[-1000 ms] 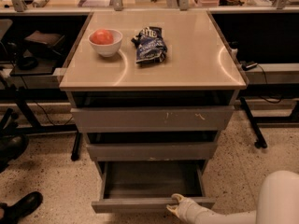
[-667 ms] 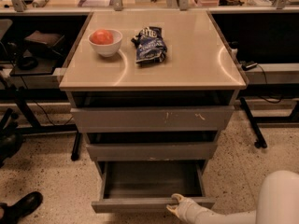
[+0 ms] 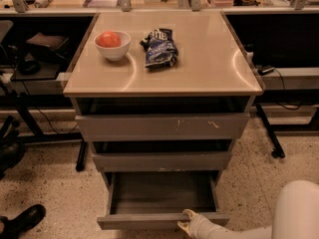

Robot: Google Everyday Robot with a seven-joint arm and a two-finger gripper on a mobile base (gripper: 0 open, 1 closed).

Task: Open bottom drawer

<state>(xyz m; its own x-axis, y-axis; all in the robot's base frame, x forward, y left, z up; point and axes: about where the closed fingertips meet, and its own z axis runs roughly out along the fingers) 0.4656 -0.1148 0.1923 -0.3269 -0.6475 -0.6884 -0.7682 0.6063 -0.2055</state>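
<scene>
I need to release the bottom drawer, pulled further out with its front edge over the speckled floor (image 3: 164, 231).
The bottom drawer (image 3: 159, 195) of the grey cabinet is pulled out, and its shallow empty box body shows from above. Its plain front edge (image 3: 139, 221) runs along the bottom of the view. My gripper (image 3: 186, 221) sits at that front edge, right of centre, touching the rim, with the pale arm (image 3: 259, 230) reaching in from the lower right. The middle drawer front (image 3: 162, 161) and the top drawer front (image 3: 162, 127) with pale scratch marks stand slightly out above it.
On the cabinet top (image 3: 209, 63) stand a white bowl (image 3: 112, 46) with a red fruit and a dark snack bag (image 3: 159, 48). Dark desks with cables flank the cabinet. A black shoe (image 3: 22, 220) is at the lower left on the speckled floor.
</scene>
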